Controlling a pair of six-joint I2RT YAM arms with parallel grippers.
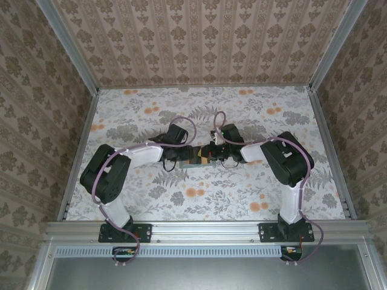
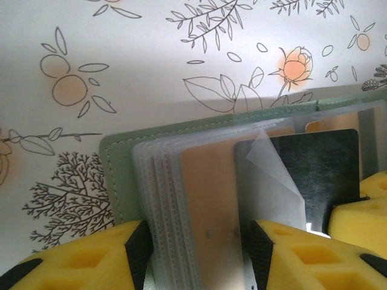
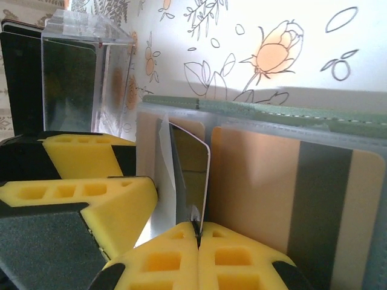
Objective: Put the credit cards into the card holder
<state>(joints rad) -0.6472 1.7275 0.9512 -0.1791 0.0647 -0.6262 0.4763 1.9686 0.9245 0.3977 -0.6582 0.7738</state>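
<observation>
My right gripper will release the dark credit card, now only partway inside the sleeve, in the clear sleeve [image 1: 192,158] [image 3: 174,175] next to the tan card with the dark stripe.
The grey-green card holder [image 2: 121,175] lies open on the flowered table, its clear sleeves [image 2: 160,199] fanned out. A tan credit card [image 2: 208,193] sits in the top sleeve. My left gripper [image 2: 199,241] is open, its yellow fingers on either side of the sleeve stack. My right gripper [image 3: 196,232] is shut on a dark credit card [image 3: 192,175], held on edge against a sleeve's mouth. That card [image 2: 320,175] has a lifted clear flap over its corner. Another tan card with a dark stripe [image 3: 266,193] rests in a sleeve. Both grippers meet at the holder [image 1: 201,161].
A clear plastic stand [image 3: 75,66] with dark cards in it stands just behind the left gripper. Patterned walls close the table [image 1: 199,115] in on three sides.
</observation>
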